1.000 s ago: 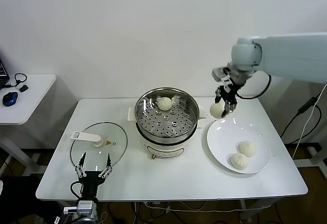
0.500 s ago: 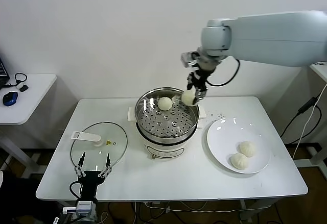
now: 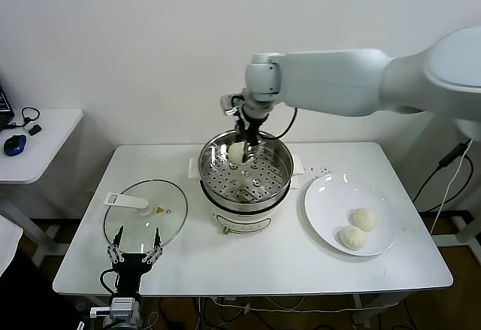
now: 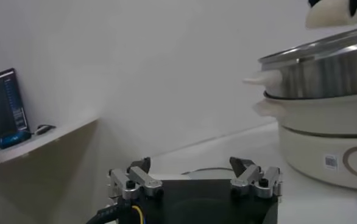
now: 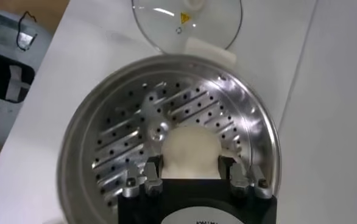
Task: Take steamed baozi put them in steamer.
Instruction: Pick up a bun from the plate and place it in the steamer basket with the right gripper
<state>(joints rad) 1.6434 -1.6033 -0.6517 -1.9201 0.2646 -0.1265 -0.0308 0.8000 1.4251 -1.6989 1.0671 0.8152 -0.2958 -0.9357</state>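
Observation:
My right gripper needs to let go of the baozi on the steamer's perforated tray (image 3: 220, 172) (image 5: 190, 112), close to the rim that faces the glass lid.
My right gripper (image 3: 242, 146) hangs over the far side of the steamer (image 3: 280, 168), shut on one steamed baozi (image 3: 237, 152). In the right wrist view this off-white bun (image 5: 189, 146) sits between the two fingers (image 5: 151, 173) above the perforated tray (image 5: 114, 143). Whether another bun lies under it in the steamer is hidden. Two more baozi (image 3: 364, 219) (image 3: 352, 237) rest on the white plate (image 3: 327, 198) to the right. The left wrist view catches the held bun (image 4: 328, 13) above the steel rim (image 4: 325, 61). My left gripper (image 3: 136, 253) waits open at the table's front left.
The glass lid (image 3: 167, 221) lies flat on the table left of the steamer, just beyond the left gripper (image 4: 194, 173). A side desk (image 3: 45, 131) with a blue mouse stands at the far left. Bare table shows in front of the steamer.
The right arm carried the baozi leftward from above the plate's edge to over the steamer's far side. The left arm stayed in place.

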